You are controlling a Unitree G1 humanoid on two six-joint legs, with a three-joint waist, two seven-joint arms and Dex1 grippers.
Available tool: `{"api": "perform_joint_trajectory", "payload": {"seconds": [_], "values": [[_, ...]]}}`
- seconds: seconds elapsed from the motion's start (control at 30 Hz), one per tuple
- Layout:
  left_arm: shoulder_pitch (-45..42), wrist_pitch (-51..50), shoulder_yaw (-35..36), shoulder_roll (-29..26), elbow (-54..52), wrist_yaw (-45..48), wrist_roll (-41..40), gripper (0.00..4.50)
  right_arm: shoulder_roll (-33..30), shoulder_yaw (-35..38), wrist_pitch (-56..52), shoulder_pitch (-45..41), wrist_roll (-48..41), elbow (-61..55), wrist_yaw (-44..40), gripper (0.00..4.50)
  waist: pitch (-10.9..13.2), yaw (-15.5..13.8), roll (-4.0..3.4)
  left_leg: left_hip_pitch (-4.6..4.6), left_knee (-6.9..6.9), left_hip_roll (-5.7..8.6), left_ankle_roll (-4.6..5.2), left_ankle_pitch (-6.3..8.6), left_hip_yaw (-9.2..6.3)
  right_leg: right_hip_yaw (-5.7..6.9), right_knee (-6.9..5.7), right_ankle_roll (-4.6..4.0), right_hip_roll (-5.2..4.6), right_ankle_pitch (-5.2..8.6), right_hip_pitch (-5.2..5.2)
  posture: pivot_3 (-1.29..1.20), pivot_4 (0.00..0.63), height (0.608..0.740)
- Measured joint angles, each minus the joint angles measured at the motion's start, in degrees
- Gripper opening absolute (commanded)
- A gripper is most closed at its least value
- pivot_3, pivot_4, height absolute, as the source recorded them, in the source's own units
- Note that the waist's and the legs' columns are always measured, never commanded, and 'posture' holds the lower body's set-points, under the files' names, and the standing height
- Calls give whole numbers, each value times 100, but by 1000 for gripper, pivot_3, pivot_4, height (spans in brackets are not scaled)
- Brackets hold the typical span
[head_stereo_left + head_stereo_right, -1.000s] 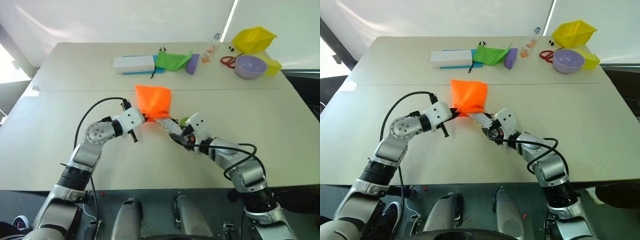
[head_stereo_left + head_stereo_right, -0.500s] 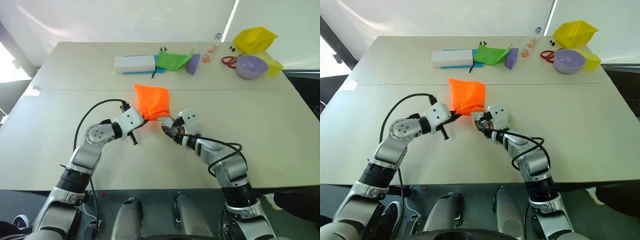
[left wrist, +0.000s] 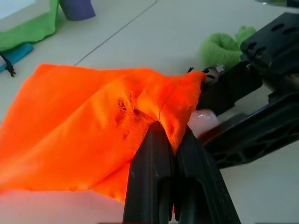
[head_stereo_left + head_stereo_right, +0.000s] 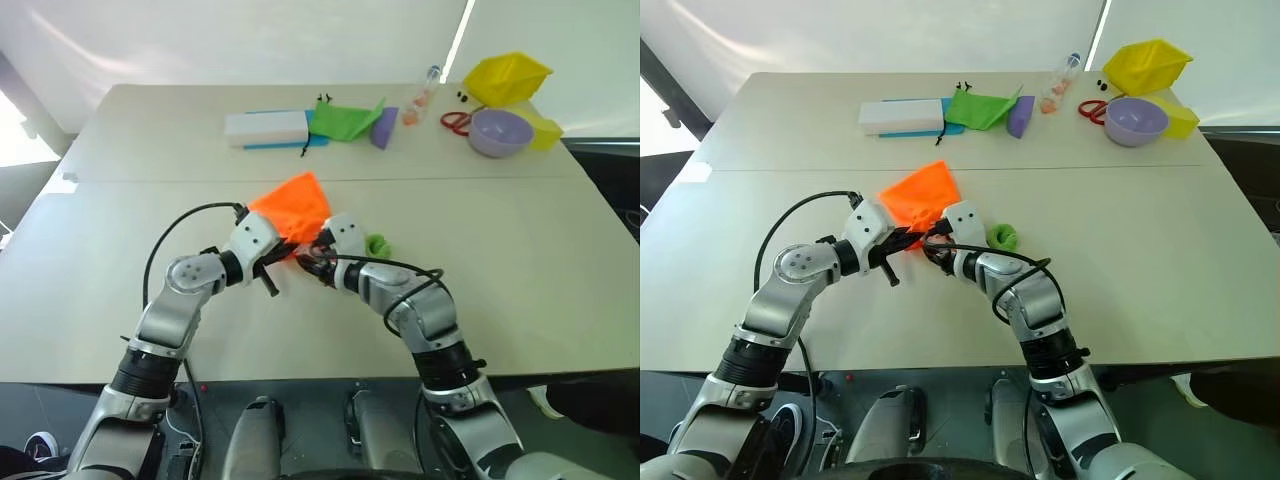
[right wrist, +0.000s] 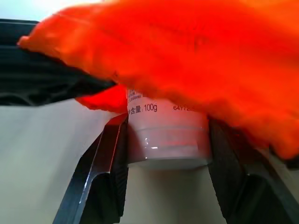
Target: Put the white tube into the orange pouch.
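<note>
The robot's right gripper should release the white tube inside the orange pouch (image 4: 298,229) (image 5: 170,63), under the fabric just past the pouch's near edge.
The orange pouch (image 4: 292,204) lies at mid-table, its near edge lifted. My left gripper (image 3: 166,136) is shut on the pouch's rim, pinching a fold of orange fabric. From the right, my right gripper (image 5: 166,127) holds the white tube (image 5: 167,140) between its two fingers (image 5: 108,164). The tube's far end sits under the orange fabric (image 5: 196,51) at the pouch's mouth, and the rest of it is in plain view. In the head views the two grippers meet at the pouch's near edge (image 4: 300,252). The lime-green cloth roll (image 4: 378,244) lies on the table just right of them.
Along the far edge stand a long white box (image 4: 266,127), a green pouch (image 4: 345,120), a purple block (image 4: 385,128), a clear bottle (image 4: 424,95), red scissors (image 4: 456,122), a lilac bowl (image 4: 501,132) and yellow containers (image 4: 508,77).
My right gripper has moved left with the tube up to the pouch's mouth. The left gripper has rolled, tilting the pouch so one corner points to the back. The cloth roll now lies uncovered.
</note>
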State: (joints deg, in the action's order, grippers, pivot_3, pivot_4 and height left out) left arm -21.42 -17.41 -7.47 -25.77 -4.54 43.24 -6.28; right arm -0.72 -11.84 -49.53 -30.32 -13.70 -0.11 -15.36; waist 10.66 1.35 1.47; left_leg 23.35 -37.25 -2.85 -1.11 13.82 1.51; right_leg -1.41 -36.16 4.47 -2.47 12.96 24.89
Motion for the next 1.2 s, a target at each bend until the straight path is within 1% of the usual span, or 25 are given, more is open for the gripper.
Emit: {"api": "perform_joint_trajectory", "payload": {"seconds": [0.13, 0.27, 0.43, 0.7, 0.93, 0.97, 1.0, 1.07, 1.1, 1.2], "values": [[112, -53, 37, -69, -17, -30, -1, 0, 124, -10, 166, -131, 31, 276, -14, 1797, 0, 0, 0, 1, 0, 0, 0, 0, -1, 0, 0, 0, 0, 0, 0, 0, 150, 740], [141, -53, 42, -129, -36, -40, 1, 0, 108, -171, 375, -197, 244, 417, -83, 1797, 0, 1, 0, 2, 0, 0, 0, 0, 2, 0, 3, 1, -3, 0, 0, 0, 150, 740], [144, -49, 81, -146, -74, -71, 1, 0, 219, -192, 694, -397, 443, 849, -63, 1797, 0, 11, 0, -2, 0, 0, 0, 0, 1, 0, -1, -3, -2, -2, 0, 0, 150, 740], [137, 49, 98, -126, -121, -68, 2, 0, 418, -104, 1247, -724, 651, 1599, 64, 1797, -1, 117, 0, -4, -1, 0, 0, 0, 1, 0, -1, -5, -4, -4, -3, 0, 150, 740], [138, 60, 94, -121, -130, -68, 5, 0, 408, -166, 1389, -686, 735, 1625, -173, 1797, -1, 120, 0, -3, 1, -1, 0, 0, 0, 0, 0, -5, -3, -4, -2, 0, 150, 740], [138, 66, 93, -121, -131, -70, 5, 0, 409, -165, 1390, -665, 735, 1602, -207, 2814, -1, 120, 0, -3, 1, -1, 0, 0, 0, 0, 0, -5, -3, -4, -2, 0, 150, 740], [138, 69, 93, -121, -132, -71, 7, 0, 408, -162, 1360, -650, 726, 1600, -282, 3210, -1, 120, 0, -3, 2, -1, 0, 0, 0, 0, 1, -5, -3, -4, -2, 0, 150, 740], [136, 89, 111, -120, -142, -95, 9, 0, 405, -196, 1349, -596, 716, 1517, -420, 4229, -1, 118, 0, -3, 3, -1, 0, 0, 0, 0, 1, -4, -3, -3, -1, 0, 150, 740], [136, 91, 109, -120, -143, -102, 13, 0, 405, -223, 1319, -573, 715, 1462, -463, 4455, -1, 118, 0, -3, 4, -1, 0, 0, 0, 0, 1, -5, -3, -3, -1, 0, 150, 740], [144, 100, 72, -120, -141, -105, 67, 0, 307, -256, 1060, -456, 623, 1136, -708, 4455, 0, 117, 0, -2, 3, 0, 0, 0, 0, 0, 2, -5, -5, -3, -1, 0, 150, 740]]}}
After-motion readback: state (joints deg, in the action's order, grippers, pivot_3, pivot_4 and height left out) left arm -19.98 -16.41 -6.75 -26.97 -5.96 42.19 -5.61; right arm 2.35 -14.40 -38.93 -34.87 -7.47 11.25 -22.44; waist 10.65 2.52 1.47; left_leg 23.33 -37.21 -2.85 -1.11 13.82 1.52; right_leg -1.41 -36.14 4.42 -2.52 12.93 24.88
